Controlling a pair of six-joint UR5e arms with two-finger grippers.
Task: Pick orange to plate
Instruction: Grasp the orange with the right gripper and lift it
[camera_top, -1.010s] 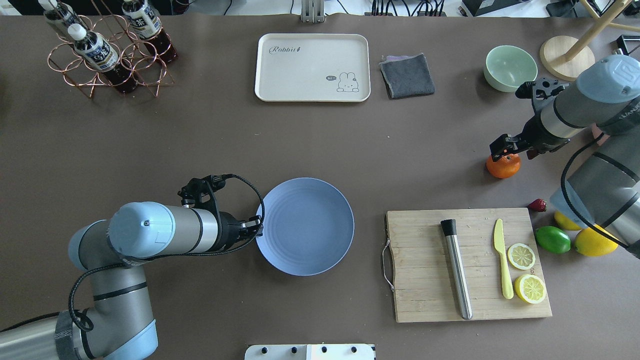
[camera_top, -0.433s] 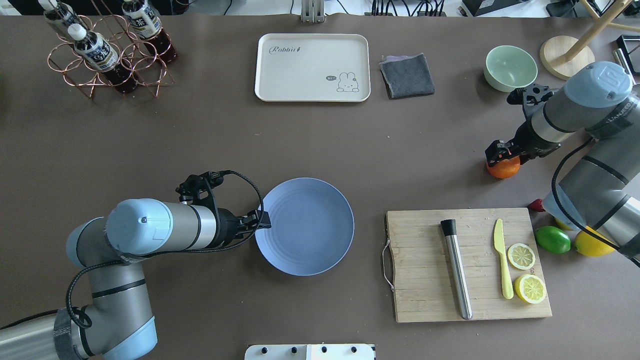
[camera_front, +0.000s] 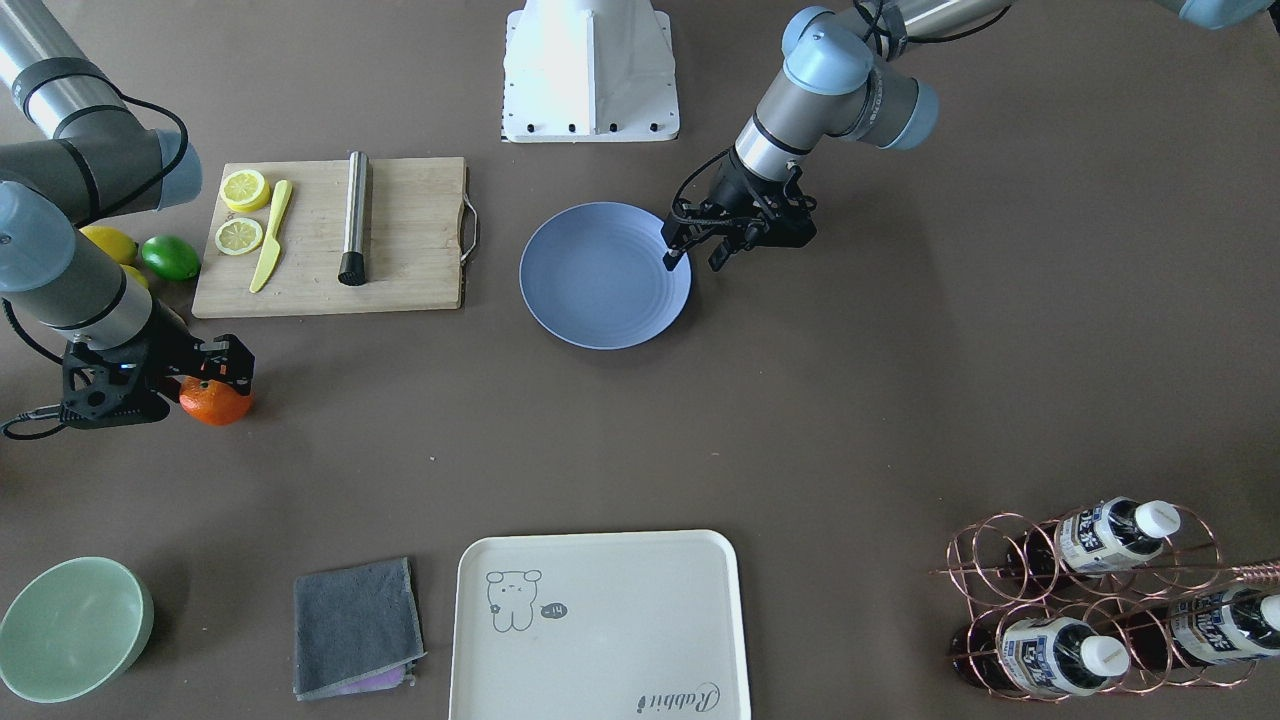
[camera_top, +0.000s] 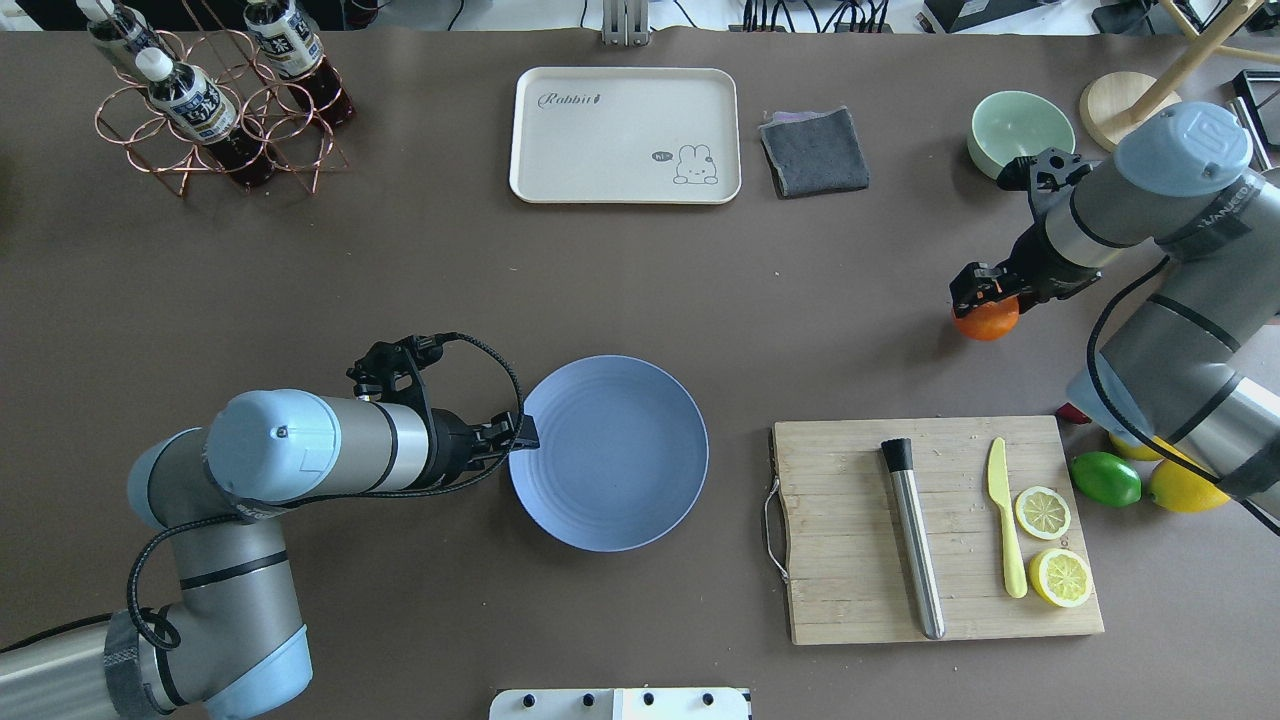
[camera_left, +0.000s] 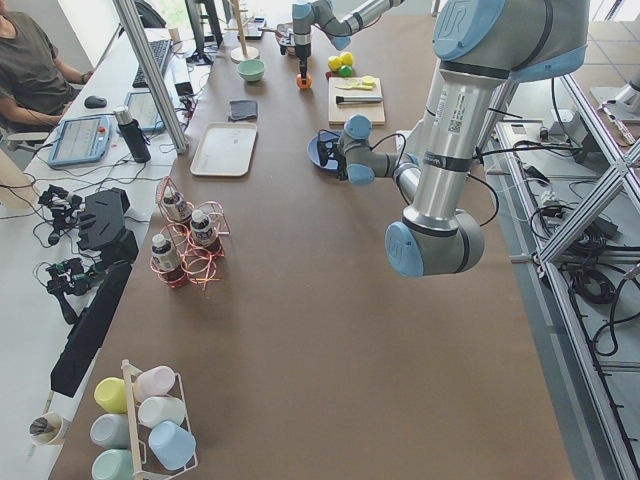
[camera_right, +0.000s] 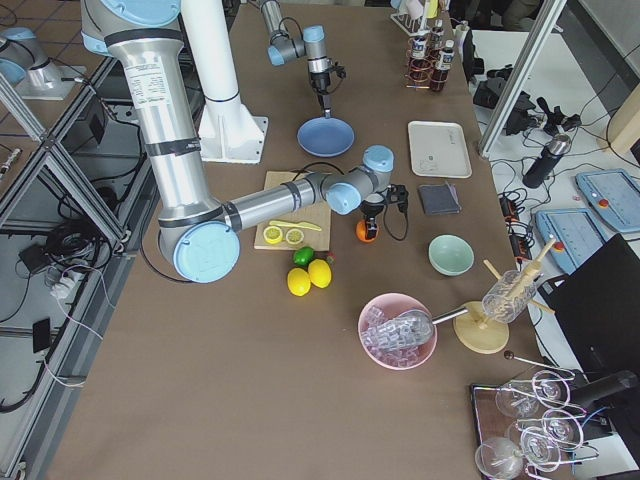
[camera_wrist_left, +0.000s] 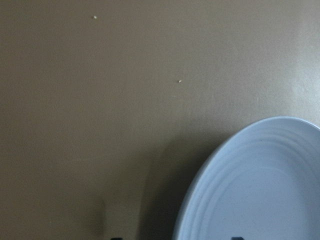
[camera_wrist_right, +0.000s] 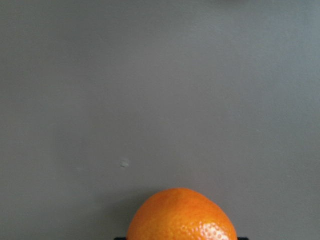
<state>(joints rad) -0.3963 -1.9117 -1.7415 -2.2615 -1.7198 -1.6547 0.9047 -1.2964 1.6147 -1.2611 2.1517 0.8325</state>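
The orange will leave my right gripper near the middle of the blue plate (camera_front: 606, 275), where I need to let go of it.
The orange (camera_top: 986, 322) is at the table's right side, beyond the cutting board, with my right gripper (camera_top: 985, 296) shut on it from above. In the front view the black fingers (camera_front: 238, 362) sit on either side of the orange (camera_front: 214, 403). The right wrist view shows the top of the orange (camera_wrist_right: 182, 215) at its lower edge. The blue plate (camera_top: 625, 470) lies at the table's centre. My left gripper (camera_top: 522, 436) stands open at the plate's left rim, one finger over the plate (camera_front: 600, 285) and one outside it. The rim (camera_wrist_left: 200, 200) crosses the left wrist view.
A wooden cutting board (camera_top: 850, 600) right of the plate carries a metal cylinder (camera_top: 915, 540), a yellow knife (camera_top: 1005, 530) and two lemon halves (camera_top: 1043, 512). A lime (camera_top: 1105, 479) and lemons (camera_top: 1185, 490) lie beside it. A green bowl (camera_top: 1005, 125), grey cloth (camera_top: 815, 150), cream tray (camera_top: 625, 135) and bottle rack (camera_top: 215, 100) line the far side.
My right gripper has closed down on the orange and carried it a little to the left and away from the board. The left gripper has crept slightly along the plate's left rim.
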